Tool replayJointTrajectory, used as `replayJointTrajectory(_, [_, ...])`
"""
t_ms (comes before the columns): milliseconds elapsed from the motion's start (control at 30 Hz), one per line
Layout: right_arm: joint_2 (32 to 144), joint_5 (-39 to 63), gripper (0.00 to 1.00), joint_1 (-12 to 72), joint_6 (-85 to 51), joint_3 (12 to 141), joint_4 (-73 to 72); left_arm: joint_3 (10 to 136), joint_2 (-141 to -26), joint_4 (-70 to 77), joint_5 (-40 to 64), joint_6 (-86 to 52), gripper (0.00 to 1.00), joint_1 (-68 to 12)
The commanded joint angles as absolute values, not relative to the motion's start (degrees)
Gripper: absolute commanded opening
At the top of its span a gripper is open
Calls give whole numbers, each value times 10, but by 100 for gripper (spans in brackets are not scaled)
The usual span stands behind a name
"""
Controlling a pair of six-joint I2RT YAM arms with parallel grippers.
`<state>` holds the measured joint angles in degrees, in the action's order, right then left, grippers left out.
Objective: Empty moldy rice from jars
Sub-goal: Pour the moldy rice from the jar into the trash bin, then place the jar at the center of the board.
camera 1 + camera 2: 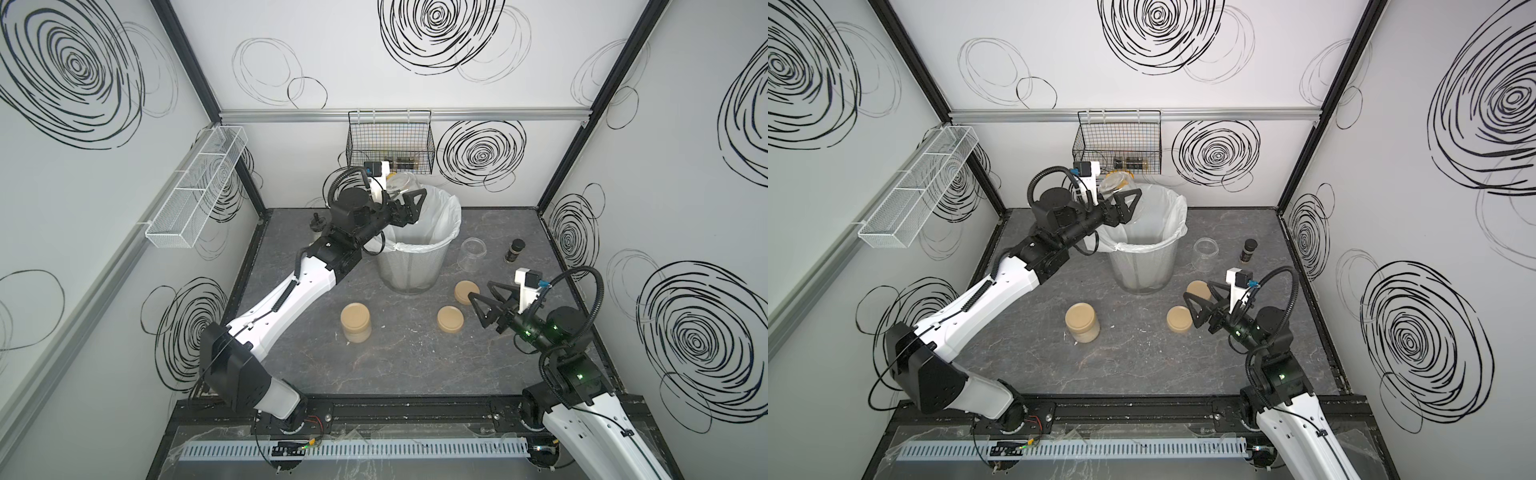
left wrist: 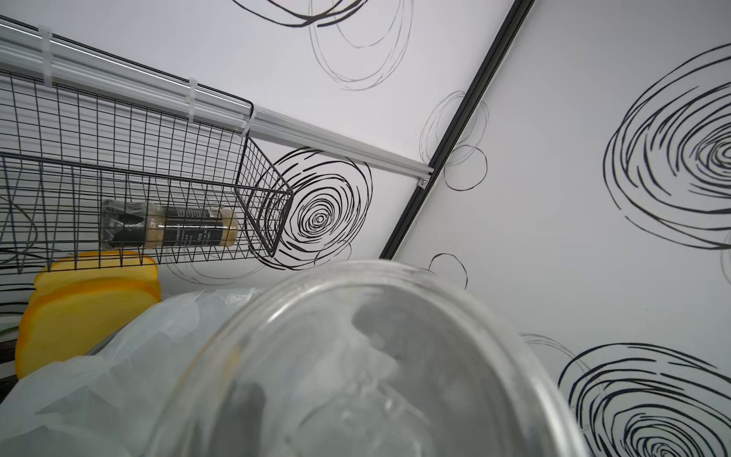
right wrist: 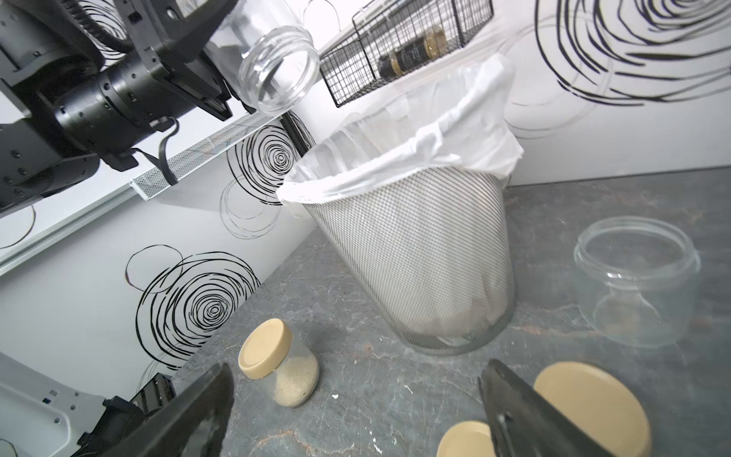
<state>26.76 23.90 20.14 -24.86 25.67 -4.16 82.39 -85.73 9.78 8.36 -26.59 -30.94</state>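
Observation:
The clear jar is in my left gripper over the lined bin, and next my right gripper should grab its open rim (image 1: pixel 417 185) (image 3: pixel 262 61).
My left gripper (image 1: pixel 409 203) is shut on a clear, lidless jar (image 1: pixel 400 183), tilted over the back rim of the lined mesh bin (image 1: pixel 415 266). This jar (image 3: pixel 277 71) looks empty, and it fills the low part of the left wrist view (image 2: pixel 395 316). A second open jar (image 1: pixel 473 253) stands empty right of the bin. A third jar (image 1: pixel 356 322), with its tan lid on, holds moldy rice (image 3: pixel 294 382) at the front left. My right gripper (image 1: pixel 481 290) hangs open just above two loose tan lids (image 1: pixel 465 292) (image 1: pixel 450 319), holding nothing.
A dark-capped spice shaker (image 1: pixel 514 250) stands at the right. A black wire basket (image 1: pixel 390 141) with a bottle hangs on the back wall, a white mesh shelf (image 1: pixel 195 191) on the left wall. A small black-stoppered bottle (image 1: pixel 317 220) stands back left.

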Motion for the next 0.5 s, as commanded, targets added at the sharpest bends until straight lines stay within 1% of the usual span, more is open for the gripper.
replayJointTrajectory(0, [325, 293, 97, 199, -221, 308, -138, 823, -841, 197, 109, -324, 69, -288])
replayJointTrajectory(100, [374, 328, 87, 199, -228, 341, -185, 805, -838, 229, 134, -368, 69, -281])
replayJointTrajectory(133, [388, 336, 82, 200, -237, 350, -202, 796, -833, 239, 136, -380, 69, -281])
replayJointTrajectory(167, [400, 341, 82, 200, -246, 357, -213, 786, -828, 252, 138, -395, 69, -281])
replayJointTrajectory(333, [445, 374, 68, 204, -265, 378, -289, 753, -805, 311, 155, -457, 68, -289])
replayJointTrajectory(467, [498, 388, 61, 210, -256, 424, -335, 731, -793, 357, 157, -499, 68, -292])
